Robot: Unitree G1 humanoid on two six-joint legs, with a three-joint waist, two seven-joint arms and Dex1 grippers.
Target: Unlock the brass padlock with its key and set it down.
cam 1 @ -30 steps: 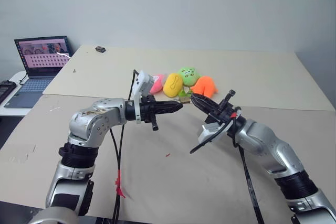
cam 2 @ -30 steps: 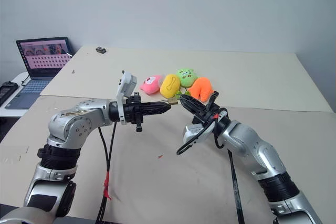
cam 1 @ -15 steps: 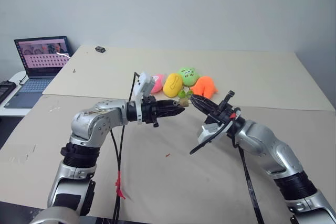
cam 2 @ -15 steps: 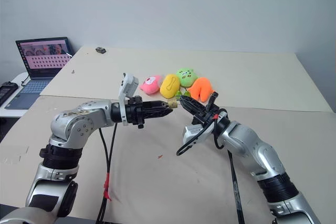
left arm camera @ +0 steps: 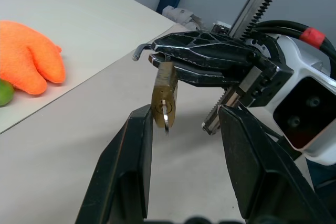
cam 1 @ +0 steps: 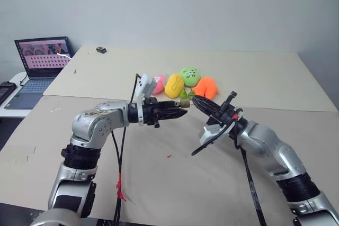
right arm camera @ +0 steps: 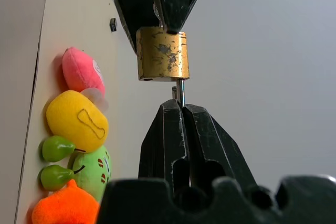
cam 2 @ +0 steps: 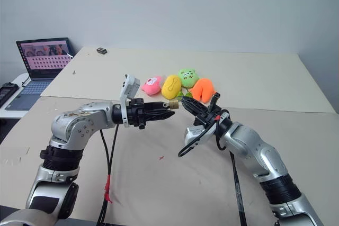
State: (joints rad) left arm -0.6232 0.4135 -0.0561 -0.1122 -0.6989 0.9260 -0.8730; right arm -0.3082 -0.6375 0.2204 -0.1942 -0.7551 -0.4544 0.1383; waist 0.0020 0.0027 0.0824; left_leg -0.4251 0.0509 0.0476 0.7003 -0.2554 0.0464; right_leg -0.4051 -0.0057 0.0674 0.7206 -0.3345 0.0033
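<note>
Next, my left gripper grips that body [cam 1: 185,103] of the brass padlock, as the shackle's short leg stands clear of it, before my right gripper frees the shackle.
The brass padlock [left arm camera: 164,94] hangs in the air over the table, a small golden body with a thin silver shackle [right arm camera: 180,88]. My right gripper [right arm camera: 180,106] is shut on that shackle and holds the lock up from the right. A silver key [left arm camera: 166,116] sticks in the keyhole at the lock's lower end. My left gripper [left arm camera: 185,113] comes in level from the left and stands open, one finger [left arm camera: 137,129] on each side of the lock body and key. In the head views the padlock [cam 2: 173,105] sits between the two gripper tips.
A row of plush toys lies just behind the grippers: pink [cam 1: 159,83], yellow [cam 1: 174,85], green [cam 1: 189,75] and orange [cam 1: 206,87]. An open laptop [cam 1: 41,62] stands at the far left, a small black object [cam 1: 101,50] near the table's back edge, a red speck [cam 1: 169,156] on the near tabletop.
My left gripper has opened and let go of the key, which stays in the lock. Neither hand has shifted, and the right gripper keeps its hold on the shackle.
</note>
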